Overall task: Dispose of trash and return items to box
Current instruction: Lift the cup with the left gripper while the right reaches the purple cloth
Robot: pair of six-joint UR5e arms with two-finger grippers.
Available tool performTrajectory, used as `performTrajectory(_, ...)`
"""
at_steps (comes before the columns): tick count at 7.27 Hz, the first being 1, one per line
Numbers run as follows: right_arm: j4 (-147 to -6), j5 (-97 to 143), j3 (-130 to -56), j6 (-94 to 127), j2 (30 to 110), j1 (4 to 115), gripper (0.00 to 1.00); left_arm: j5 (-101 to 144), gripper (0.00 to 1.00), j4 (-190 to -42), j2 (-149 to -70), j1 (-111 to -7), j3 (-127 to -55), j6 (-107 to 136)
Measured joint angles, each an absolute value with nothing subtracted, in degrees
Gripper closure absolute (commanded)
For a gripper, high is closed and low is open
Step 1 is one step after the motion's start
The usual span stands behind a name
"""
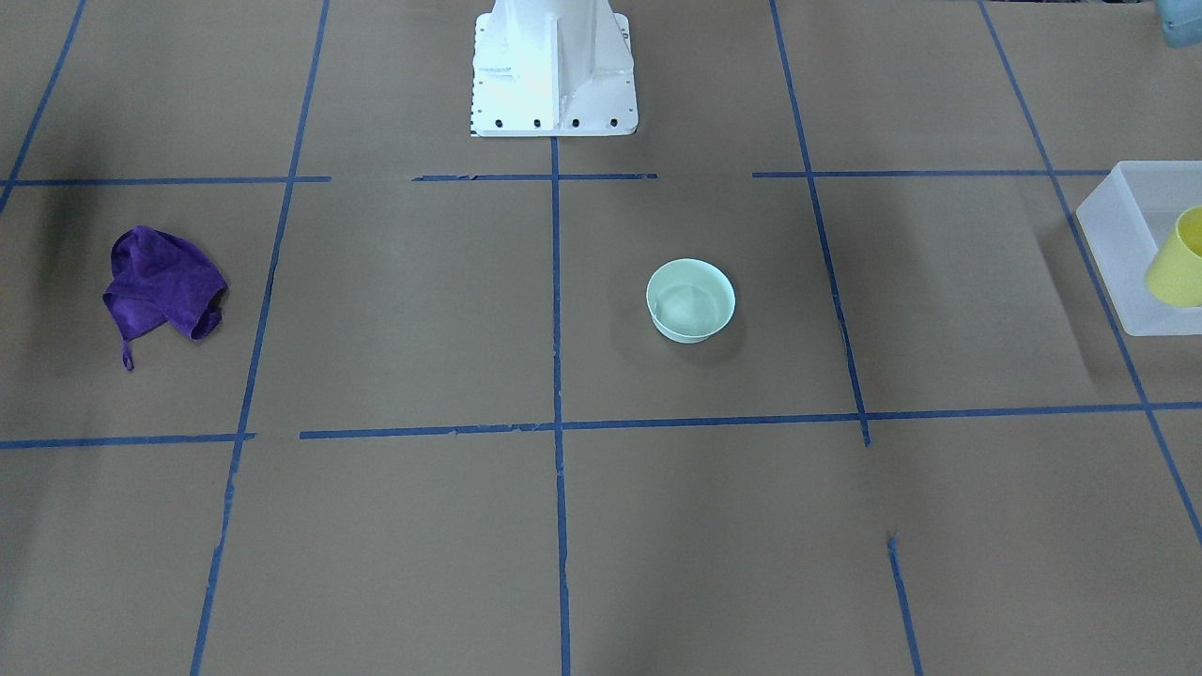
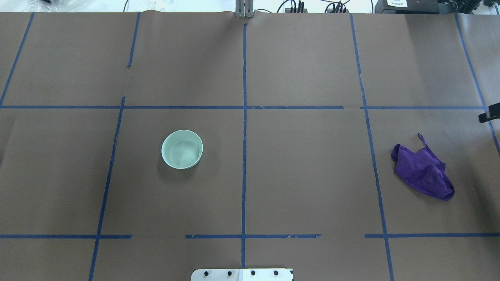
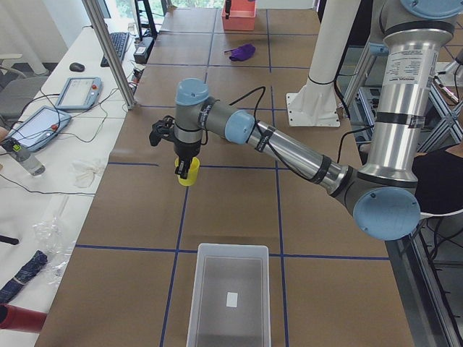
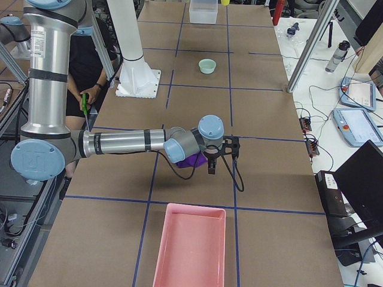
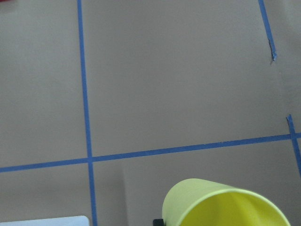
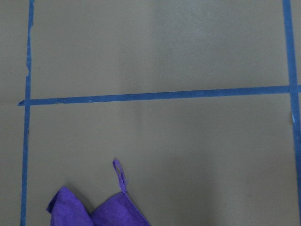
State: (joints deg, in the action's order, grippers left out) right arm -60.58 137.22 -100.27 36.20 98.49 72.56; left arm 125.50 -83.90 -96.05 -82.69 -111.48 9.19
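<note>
My right gripper should move down to the purple cloth next and close on the cloth's end [image 1: 146,238] opposite its loop.
The small yellow cup [image 3: 188,173] hangs above the table in my left gripper [image 3: 186,165], which is shut on it; the cup's rim fills the bottom of the left wrist view [image 5: 225,205]. It also shows at the front-facing view's right edge [image 1: 1178,261], in front of the box. The box, a frosted-white bin [image 3: 228,296], stands empty at the table's left end [image 1: 1117,235]. My right gripper [image 4: 211,168] hovers over the purple cloth [image 2: 424,171]; I cannot tell whether it is open or shut.
A pale green bowl [image 2: 182,149] stands left of the table's centre line [image 1: 690,300]. A pink tray [image 4: 190,251] lies at the table's right end. The purple cloth's loop shows in the right wrist view [image 6: 120,174]. The robot's white base [image 1: 552,70] stands at mid-table.
</note>
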Motion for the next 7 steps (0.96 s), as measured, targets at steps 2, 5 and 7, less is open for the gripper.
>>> performTrajectory(2,-51.58,132.27,-102.28,44.94,102.49,63.8,0.0,125.5,1.0,-83.21,-96.21,-86.34,-110.08,3.86)
performTrajectory(5,-49.89,123.86,-107.17,55.25,104.6,50.57,0.0,125.51,1.0,-83.08,-97.02,-90.41,-107.14,-2.02)
performTrajectory(7,-50.02,118.92,-107.42,56.84,105.6,44.66,0.15,125.51,1.0,-83.13,-97.25,-90.93,-105.92,-3.18)
